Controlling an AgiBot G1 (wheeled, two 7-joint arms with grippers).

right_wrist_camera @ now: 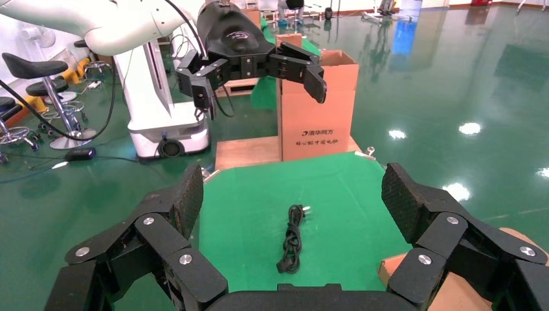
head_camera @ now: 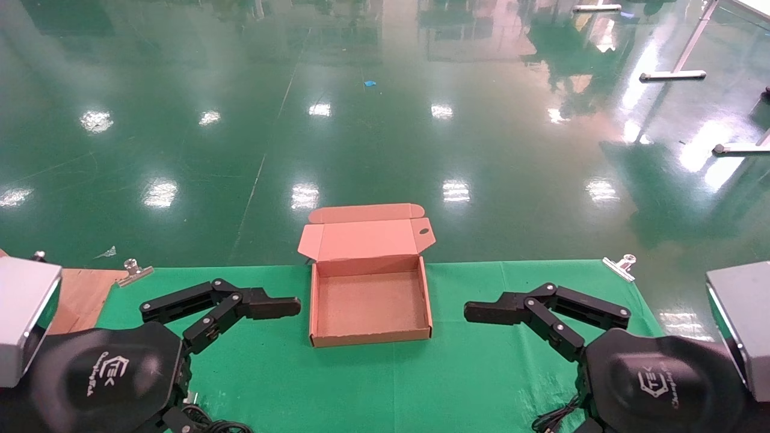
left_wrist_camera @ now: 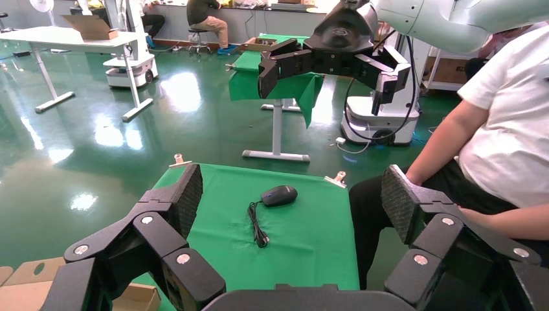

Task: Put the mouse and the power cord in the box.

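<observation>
The power cord will be taken by my left gripper, which will close on the bundled middle (head_camera: 225, 426) of it, beside the cord's knot and clear of the plug.
The box (head_camera: 370, 305) lies open and empty at the middle of the green table's far edge, its lid (head_camera: 366, 238) folded back. My left gripper (head_camera: 219, 308) hangs open to its left and my right gripper (head_camera: 547, 308) open to its right, both holding nothing. In the left wrist view the open left gripper (left_wrist_camera: 292, 184) looks across at the black mouse (left_wrist_camera: 280, 195), which lies on the cloth with its thin cable (left_wrist_camera: 257, 227) beside it. The right wrist view shows the open right gripper (right_wrist_camera: 292, 184) and the bundled power cord (right_wrist_camera: 292, 236) lying on the cloth. Mouse and cord are partly hidden in the head view, with some of the cord and of the mouse's cable showing at its bottom edge.
Metal clips (head_camera: 619, 265) (head_camera: 133, 272) pin the green cloth (head_camera: 385, 385) at its far corners. A wooden board (head_camera: 78, 294) and a tall cardboard carton (right_wrist_camera: 317, 107) stand past the left end. A seated person (left_wrist_camera: 511, 129) is close to the table's right end.
</observation>
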